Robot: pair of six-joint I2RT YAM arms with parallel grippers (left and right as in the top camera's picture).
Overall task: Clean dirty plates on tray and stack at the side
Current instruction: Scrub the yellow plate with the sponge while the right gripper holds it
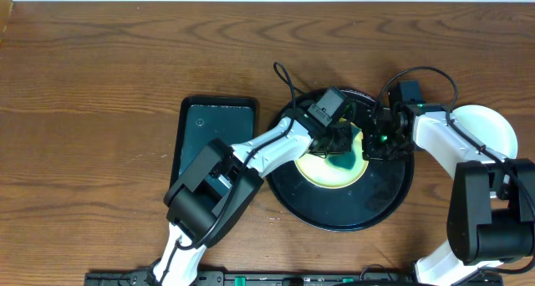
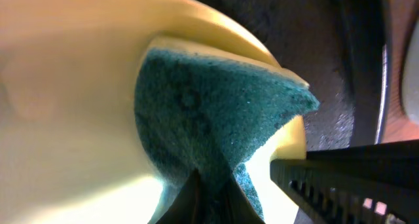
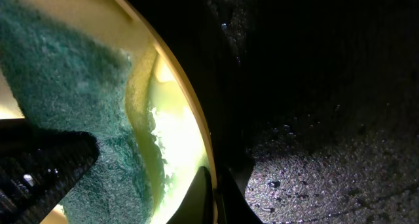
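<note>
My left gripper is to let go of the sponge in the middle of the rectangular dark teal tray (image 1: pixel 218 150) next to the black tray.
A pale yellow plate (image 1: pixel 322 171) lies on the round black tray (image 1: pixel 368 206). On the plate rests a teal-green sponge (image 1: pixel 343 160), and my left gripper (image 1: pixel 341 144) is shut on it. The left wrist view has the sponge (image 2: pixel 209 112) pressed on the yellow plate (image 2: pixel 65 86), pinched in my left gripper (image 2: pixel 211 201). My right gripper (image 1: pixel 374 144) is shut on the plate's right rim. In the right wrist view the yellow rim (image 3: pixel 177 93) runs between the shut jaws of my right gripper (image 3: pixel 213 194), with the sponge (image 3: pixel 65 86) at the left. A mint-white plate (image 1: pixel 489 123) lies on the table right of the tray.
A rectangular dark teal tray (image 1: pixel 217 131) lies left of the black tray. The two arms meet over the black tray's middle. Wet specks cover the tray floor (image 3: pixel 327 158). A wall edge runs along the far side of the wooden table (image 1: pixel 100 77).
</note>
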